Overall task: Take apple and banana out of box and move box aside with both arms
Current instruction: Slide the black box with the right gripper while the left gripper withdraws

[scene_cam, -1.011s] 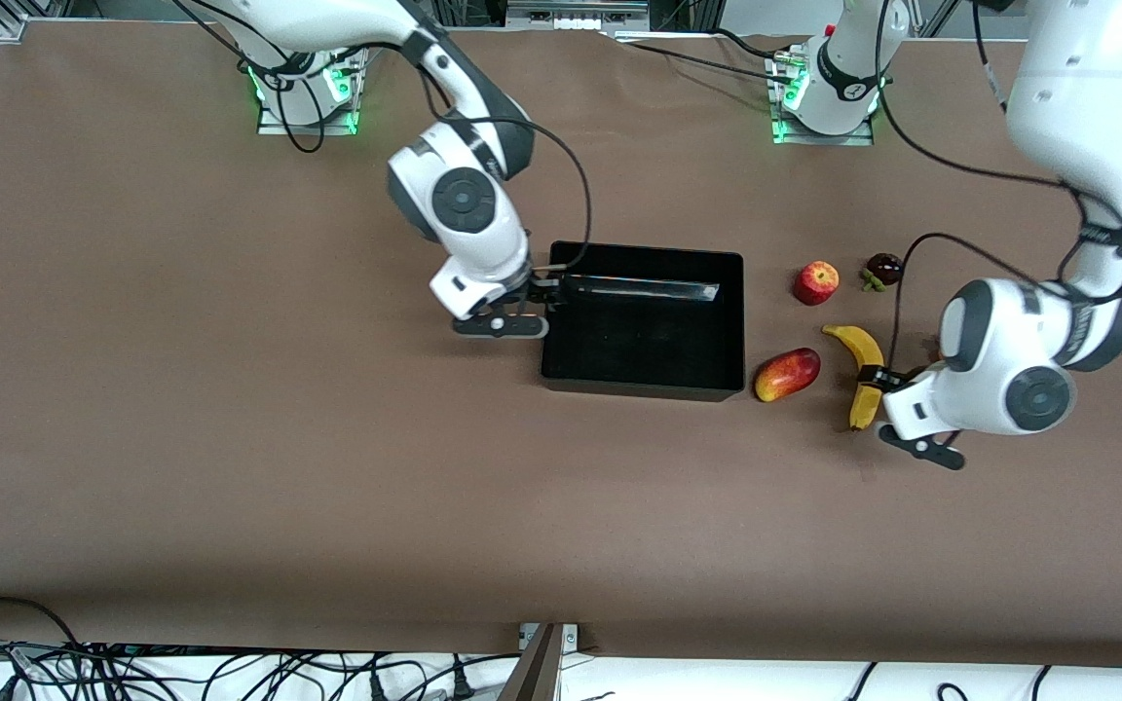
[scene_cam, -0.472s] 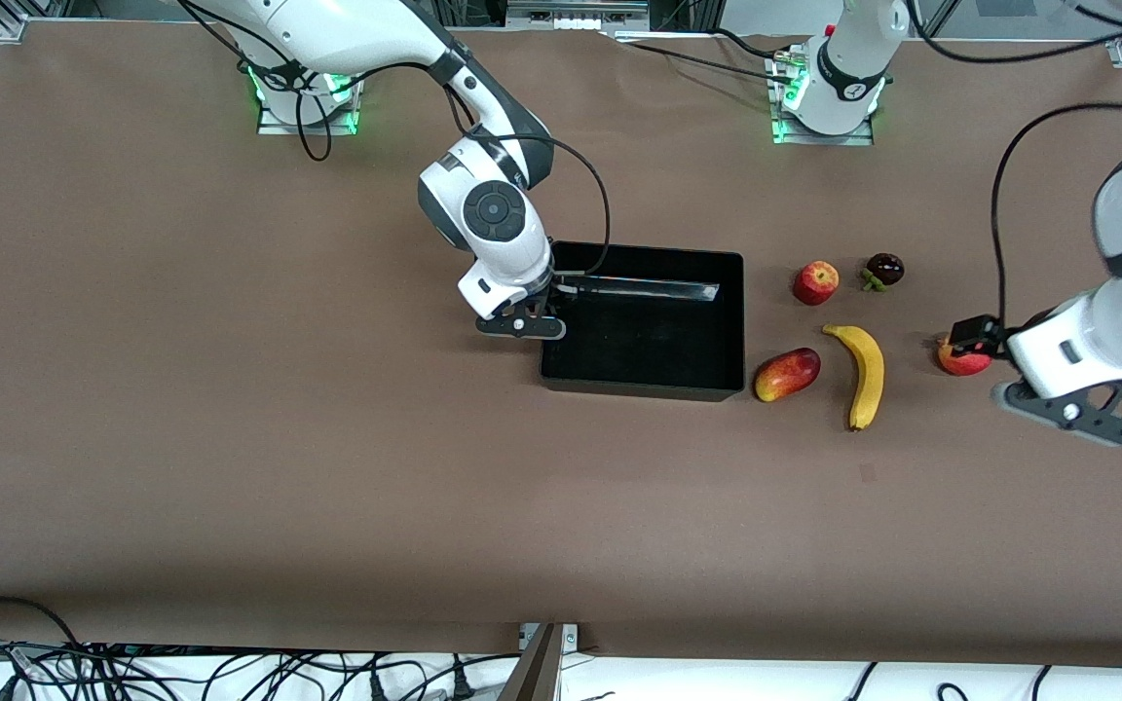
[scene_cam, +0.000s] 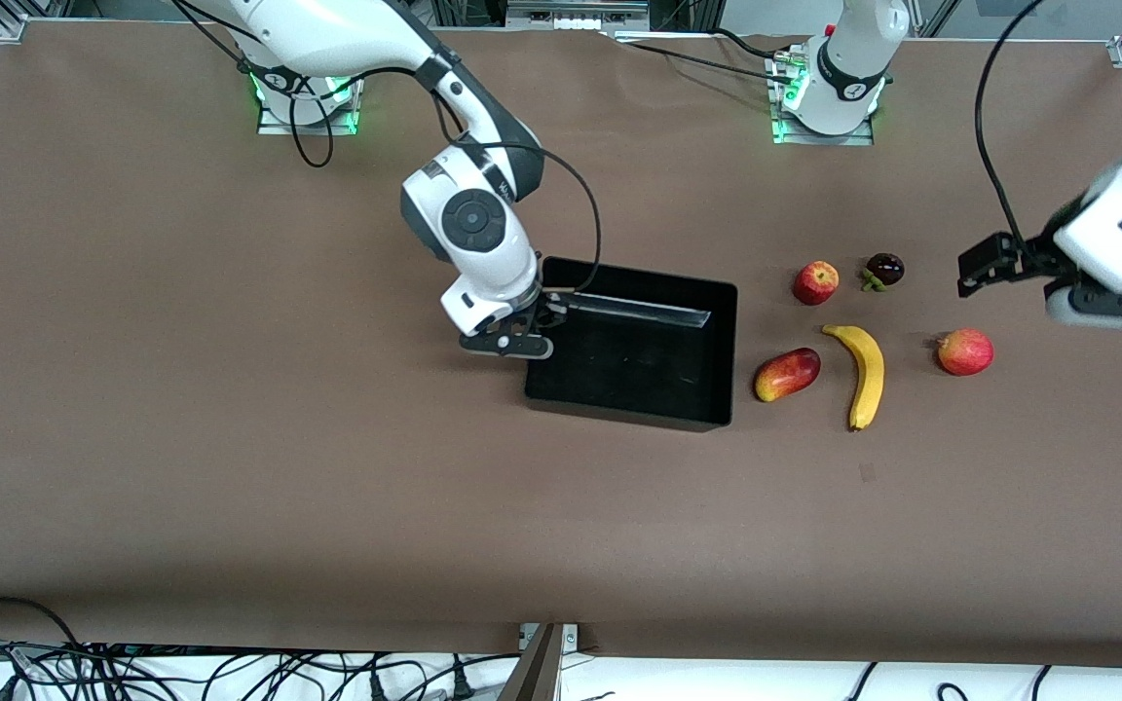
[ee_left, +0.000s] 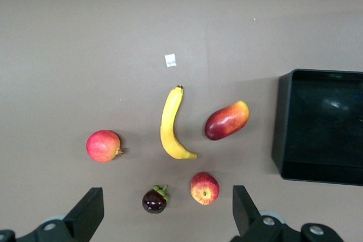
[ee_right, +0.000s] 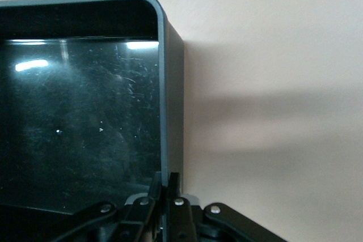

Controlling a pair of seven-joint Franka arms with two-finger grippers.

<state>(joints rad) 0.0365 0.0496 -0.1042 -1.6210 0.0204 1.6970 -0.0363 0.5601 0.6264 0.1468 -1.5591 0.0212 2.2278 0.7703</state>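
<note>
My right gripper will set the black box, which now sits askew mid-table, down and let go of it on the bare table straight out from its own arm's base (scene_cam: 322, 328).
The black box (scene_cam: 631, 391) sits mid-table, slightly askew. My right gripper (scene_cam: 543, 313) is shut on the box's wall at the right arm's end; the right wrist view shows the fingers (ee_right: 166, 181) pinching that wall of the box (ee_right: 85, 111). The yellow banana (scene_cam: 865, 362) and the small red apple (scene_cam: 815, 282) lie on the table toward the left arm's end. My left gripper (scene_cam: 985, 265) is open and empty, up in the air over the table beside them. Its wrist view shows the banana (ee_left: 172, 126), the apple (ee_left: 205, 188) and the box (ee_left: 320, 123).
A red-yellow mango (scene_cam: 787, 374) lies between box and banana. A dark mangosteen (scene_cam: 882, 269) lies beside the apple. A round red fruit (scene_cam: 965, 351) lies beside the banana toward the left arm's end. A small pale scrap (ee_left: 170, 59) lies on the table nearer the camera.
My left gripper moved from the banana past the round red fruit, then rose away from both. The right gripper has dragged the box slightly toward the right arm's end and turned it.
</note>
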